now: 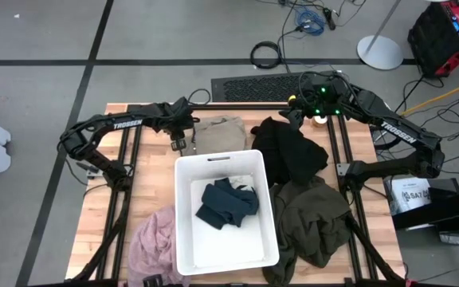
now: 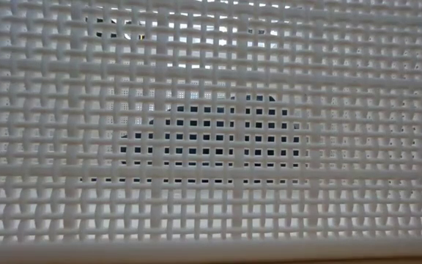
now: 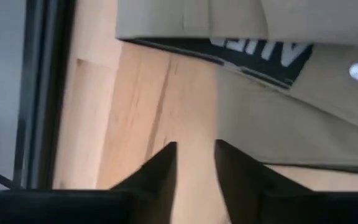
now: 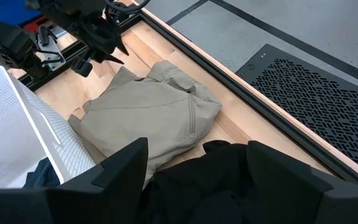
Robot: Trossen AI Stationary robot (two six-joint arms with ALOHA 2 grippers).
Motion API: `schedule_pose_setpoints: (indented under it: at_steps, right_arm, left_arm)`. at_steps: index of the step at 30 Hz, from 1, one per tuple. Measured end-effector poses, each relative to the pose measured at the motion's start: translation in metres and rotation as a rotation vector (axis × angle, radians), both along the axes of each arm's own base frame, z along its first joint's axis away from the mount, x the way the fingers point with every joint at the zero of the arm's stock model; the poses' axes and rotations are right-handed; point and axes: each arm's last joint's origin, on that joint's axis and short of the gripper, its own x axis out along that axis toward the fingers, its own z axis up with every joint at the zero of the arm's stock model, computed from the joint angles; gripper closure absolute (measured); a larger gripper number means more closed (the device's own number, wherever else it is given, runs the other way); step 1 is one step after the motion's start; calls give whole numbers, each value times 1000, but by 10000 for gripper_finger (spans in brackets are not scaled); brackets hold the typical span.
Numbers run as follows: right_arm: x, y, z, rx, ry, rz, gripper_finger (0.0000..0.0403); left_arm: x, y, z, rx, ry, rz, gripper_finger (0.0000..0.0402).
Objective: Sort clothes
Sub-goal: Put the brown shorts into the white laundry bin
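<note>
I should open my left gripper's fingers, which point at the wood beside the tan garment, and pinch the tan garment's lower layer (image 3: 257, 127) to spread it out.
A white bin (image 1: 183, 239) stands mid-table with the navy garment (image 1: 226, 203) inside. The tan garment (image 1: 220, 132) lies on the wood at the bin's far side and also shows in the right wrist view (image 4: 148, 118). The black garment (image 1: 291, 151) lies to its right, the olive one (image 1: 315, 219) nearer, and the pink one (image 1: 156, 243) at the near left. My left gripper (image 3: 196, 163) hangs over bare wood just left of the tan garment (image 3: 278, 118), fingers a little apart. My right gripper (image 4: 197, 165) is open above the black garment's far edge (image 4: 229, 180).
The bin's mesh wall (image 2: 211, 183) fills the low view, with a dark shape showing behind it. Black frame rails (image 1: 126, 183) run along the table's left and right sides. A dark perforated mat (image 1: 253, 86) lies past the far edge. Bare wood shows at the far left (image 1: 146, 159).
</note>
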Motion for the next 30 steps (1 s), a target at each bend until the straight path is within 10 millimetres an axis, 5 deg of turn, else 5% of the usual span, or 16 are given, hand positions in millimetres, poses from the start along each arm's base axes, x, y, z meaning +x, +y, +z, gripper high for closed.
schedule_pose_setpoints:
  at_steps: [9, 20, 25, 30]
  right_arm:
    - [-1, 1, -2, 12, 18, 0, 140]
    - [-2, 1, -3, 33, 27, -10, 140]
    - [-3, 2, -4, 46, 40, -14, 140]
    - [-3, 2, -5, 48, 43, -14, 140]
  left_arm:
    - [4, 0, 0, -74, -121, 35, 108]
    - [7, 6, -46, -131, -127, 44, 89]
    - [10, 6, -60, -173, -57, 67, 139]
    - [11, 2, -56, -192, -29, 62, 315]
